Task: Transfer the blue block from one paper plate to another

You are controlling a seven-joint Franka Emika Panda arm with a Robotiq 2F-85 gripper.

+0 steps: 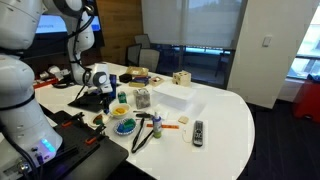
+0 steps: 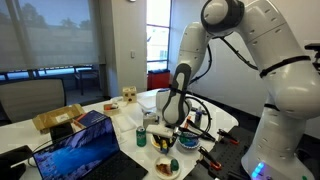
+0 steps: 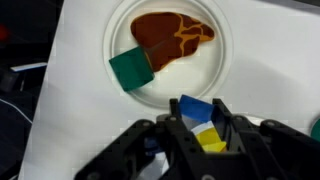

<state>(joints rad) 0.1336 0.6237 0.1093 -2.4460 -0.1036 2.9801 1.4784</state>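
Note:
The blue block goes next to the green block. Next, my gripper puts it down there on the white paper plate (image 1: 104, 119) (image 3: 177, 89).
In the wrist view my gripper (image 3: 197, 112) is shut on the blue block (image 3: 192, 106), with something yellow showing past it, lying below the fingers. The block hangs just beyond the near rim of a white paper plate (image 3: 195, 72). On that plate lie a brown flat toy piece (image 3: 170, 35) and a green block (image 3: 131, 70). In both exterior views the gripper (image 1: 103, 94) (image 2: 171, 124) points down, low over the table. A second plate, patterned in blue and white, holds blue and green blocks.
A white box (image 1: 175, 97), a wooden block (image 1: 181, 78), a remote (image 1: 198, 131), the second plate (image 1: 125, 127) and black-handled tools (image 1: 146, 130) lie on the white table. A large blue laptop-like panel (image 2: 78, 150) stands near the table edge. Cables lie beside the arm.

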